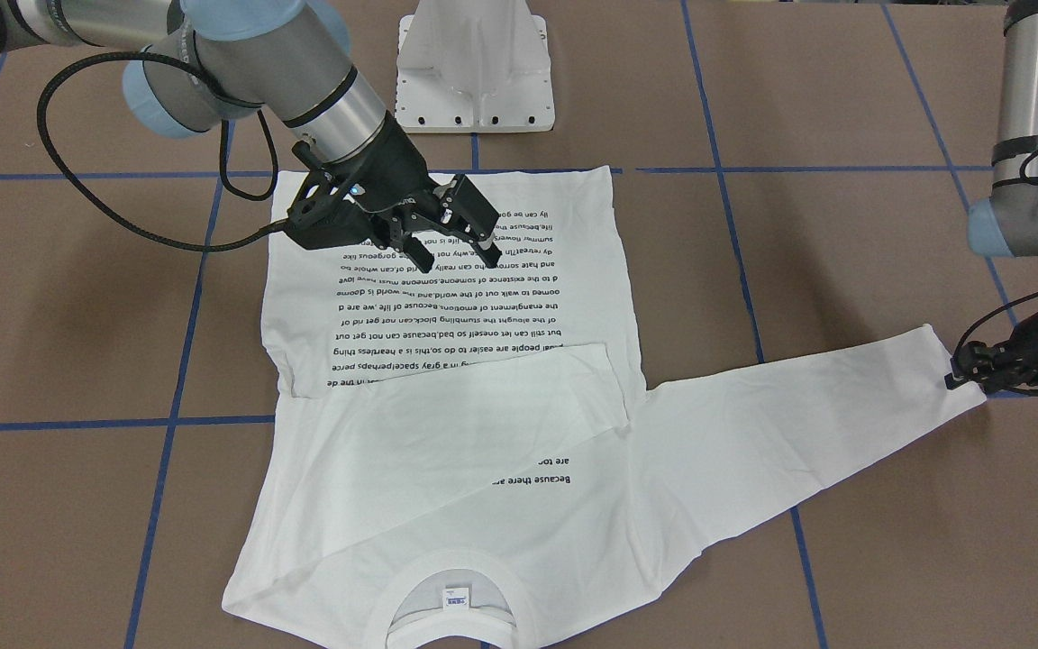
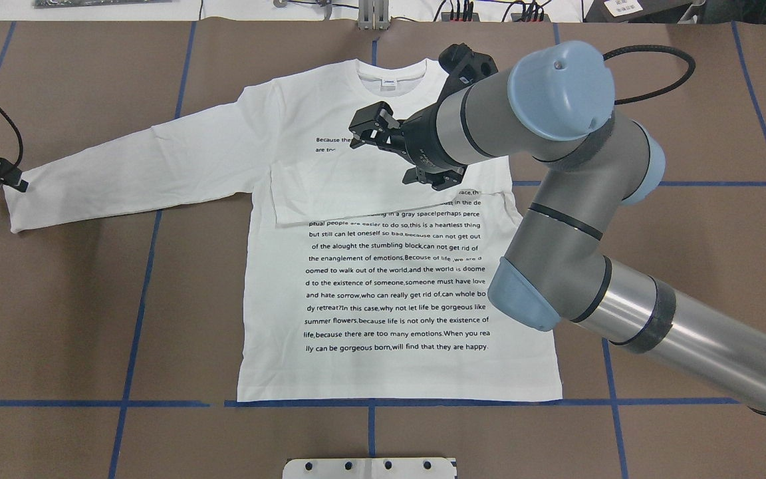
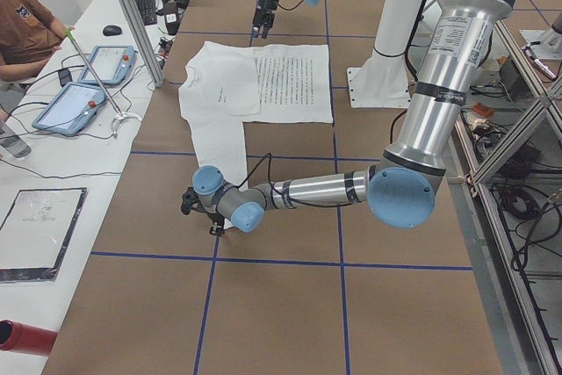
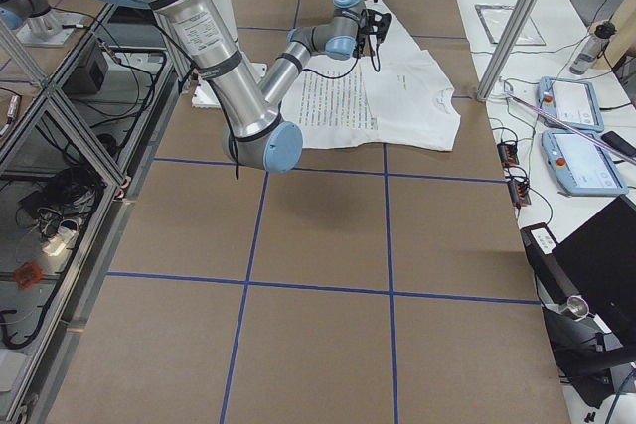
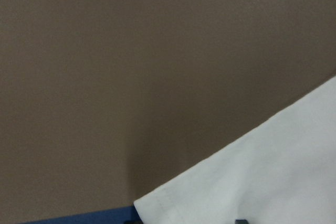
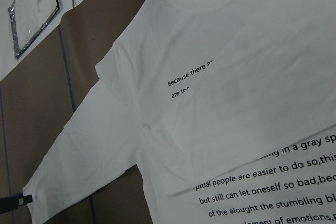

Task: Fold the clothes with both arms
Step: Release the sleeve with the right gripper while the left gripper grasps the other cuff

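My open left fingers reach past the cuff's corner onto the sleeve, so I will back off and pinch the cuff's outer corner (image 1: 981,398) before folding the sleeve across.
The clothes (image 2: 389,346) are one white long-sleeved T-shirt, lying flat with the black text up and the collar (image 2: 389,73) at the far edge. One sleeve (image 1: 483,397) is folded across the chest and covers part of the text. The other sleeve (image 2: 143,159) stretches out straight to my left. My left gripper (image 1: 959,380) sits low at that sleeve's cuff (image 5: 262,171), open at its corner. My right gripper (image 1: 453,252) hovers above the shirt's printed middle, tilted, open, with nothing between its fingers.
The white pedestal base (image 1: 476,63) stands just beyond the shirt's hem on my side. Blue tape lines (image 2: 137,279) cross the brown table. A person (image 3: 22,28) sits at a side desk with tablets (image 3: 88,85) past the collar side.
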`<action>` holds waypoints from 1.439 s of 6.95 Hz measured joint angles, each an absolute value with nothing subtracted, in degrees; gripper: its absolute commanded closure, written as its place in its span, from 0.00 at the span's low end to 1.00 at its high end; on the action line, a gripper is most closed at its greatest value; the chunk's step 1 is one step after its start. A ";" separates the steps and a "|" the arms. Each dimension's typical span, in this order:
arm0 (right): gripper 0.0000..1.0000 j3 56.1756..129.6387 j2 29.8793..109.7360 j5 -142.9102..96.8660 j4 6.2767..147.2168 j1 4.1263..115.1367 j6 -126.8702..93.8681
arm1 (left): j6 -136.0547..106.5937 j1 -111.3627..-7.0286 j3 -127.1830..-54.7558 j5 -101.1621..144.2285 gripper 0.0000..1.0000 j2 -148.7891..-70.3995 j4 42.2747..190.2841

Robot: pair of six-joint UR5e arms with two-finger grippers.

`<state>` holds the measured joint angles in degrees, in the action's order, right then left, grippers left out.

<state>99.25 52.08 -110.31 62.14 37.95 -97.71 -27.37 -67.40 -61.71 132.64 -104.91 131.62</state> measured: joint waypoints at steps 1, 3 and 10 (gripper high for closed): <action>0.02 99.27 52.13 -110.20 62.14 37.83 -97.78 | -27.41 -67.56 -61.78 132.51 1.00 -104.75 131.82; 0.02 99.15 52.19 -109.66 62.14 37.45 -97.82 | -27.35 -67.93 -61.91 132.52 1.00 -104.69 131.84; 0.02 99.30 52.30 -109.49 62.14 37.35 -97.91 | -28.13 -68.57 -61.16 132.40 0.44 -105.52 131.11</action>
<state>99.30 52.30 -109.49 62.14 37.35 -97.91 -28.13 -68.57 -61.16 132.40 -105.52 131.11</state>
